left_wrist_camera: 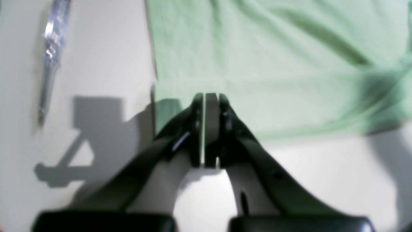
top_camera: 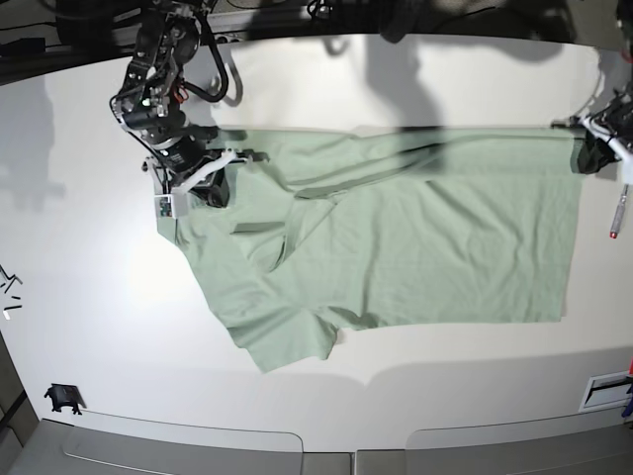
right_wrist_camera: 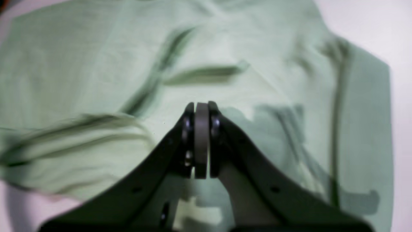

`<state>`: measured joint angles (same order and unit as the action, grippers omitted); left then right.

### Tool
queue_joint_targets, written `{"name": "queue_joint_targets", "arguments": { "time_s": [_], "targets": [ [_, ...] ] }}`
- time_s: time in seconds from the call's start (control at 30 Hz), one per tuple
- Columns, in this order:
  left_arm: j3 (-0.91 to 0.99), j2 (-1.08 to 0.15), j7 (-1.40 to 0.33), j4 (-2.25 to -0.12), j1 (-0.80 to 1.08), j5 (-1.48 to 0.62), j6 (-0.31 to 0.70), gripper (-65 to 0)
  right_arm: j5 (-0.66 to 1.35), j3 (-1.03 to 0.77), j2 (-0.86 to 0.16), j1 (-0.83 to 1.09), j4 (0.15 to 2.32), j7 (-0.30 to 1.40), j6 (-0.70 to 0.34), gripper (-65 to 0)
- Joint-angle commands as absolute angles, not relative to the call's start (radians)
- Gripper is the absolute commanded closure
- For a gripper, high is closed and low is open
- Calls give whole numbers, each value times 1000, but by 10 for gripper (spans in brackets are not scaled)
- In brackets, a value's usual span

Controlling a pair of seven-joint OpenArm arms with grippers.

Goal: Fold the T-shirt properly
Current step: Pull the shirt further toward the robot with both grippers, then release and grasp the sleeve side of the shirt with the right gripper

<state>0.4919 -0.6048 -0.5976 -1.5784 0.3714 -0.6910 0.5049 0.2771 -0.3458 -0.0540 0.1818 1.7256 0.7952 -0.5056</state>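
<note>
Next, I let go of the T-shirt's corner with my right gripper on the white table (top_camera: 203, 61) near the table's edge closest to my base.
The pale mint-green T-shirt (top_camera: 415, 247) lies spread and wrinkled across the white table. My left gripper (left_wrist_camera: 210, 95) is at its far right corner (top_camera: 593, 148). The jaws are closed, and a thin green sliver of cloth shows between the pads by the hem (left_wrist_camera: 193, 85). My right gripper (right_wrist_camera: 201, 104) is shut on the creased cloth (right_wrist_camera: 96, 80) at the shirt's upper left (top_camera: 206, 186). It casts a shadow on the fabric, and the T-shirt's corner is held between its pads. The shirt's top edge runs nearly straight between the two arms.
A clear-handled screwdriver (left_wrist_camera: 53, 48) lies on the table just beyond the shirt's right edge (top_camera: 618, 210). A small black object (top_camera: 62, 398) sits at the front left and small dark bits (top_camera: 8, 289) at the left edge. A white fixture (top_camera: 605, 391) is at the front right.
</note>
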Motion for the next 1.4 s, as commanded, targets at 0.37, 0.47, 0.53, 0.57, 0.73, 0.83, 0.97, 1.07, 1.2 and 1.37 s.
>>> {"name": "queue_joint_targets", "arguments": {
  "time_s": [0.37,0.47,0.53,0.57,0.73,0.83,0.97,1.07,1.2,1.37],
  "targets": [
    [236,-610,-659,-1334,312,-585,404,0,275,-346,-124,231,1511,871,-502,0],
    [264,-610,-665,-1367,383,-596,404,0,344,-346,-159,303,1514,908,-530,0],
    [288,-610,-666,-1408,443,-595,404,0,382,-346,-187,355,1520,934,-545,0],
    [302,-609,-666,-1433,475,-595,404,0,397,-346,-202,381,1526,936,-546,0],
    [376,-596,-666,-1575,632,-595,403,0,454,-347,-276,500,1561,942,-546,0],
    [421,-570,-672,-1634,697,-595,403,0,453,-347,-310,539,1576,964,-546,0],
    [453,-546,-671,-1661,746,-595,403,0,454,-348,-342,558,1578,969,-545,0],
    [453,-548,-649,-1665,743,-595,403,0,465,-348,-346,557,1588,973,-543,0],
    [474,-555,-605,-1704,742,-595,403,0,508,-348,-347,557,1670,1049,-543,0],
    [567,-554,-598,-1836,743,-601,403,0,513,-355,-347,550,1849,1052,-542,0]
  ]
}}
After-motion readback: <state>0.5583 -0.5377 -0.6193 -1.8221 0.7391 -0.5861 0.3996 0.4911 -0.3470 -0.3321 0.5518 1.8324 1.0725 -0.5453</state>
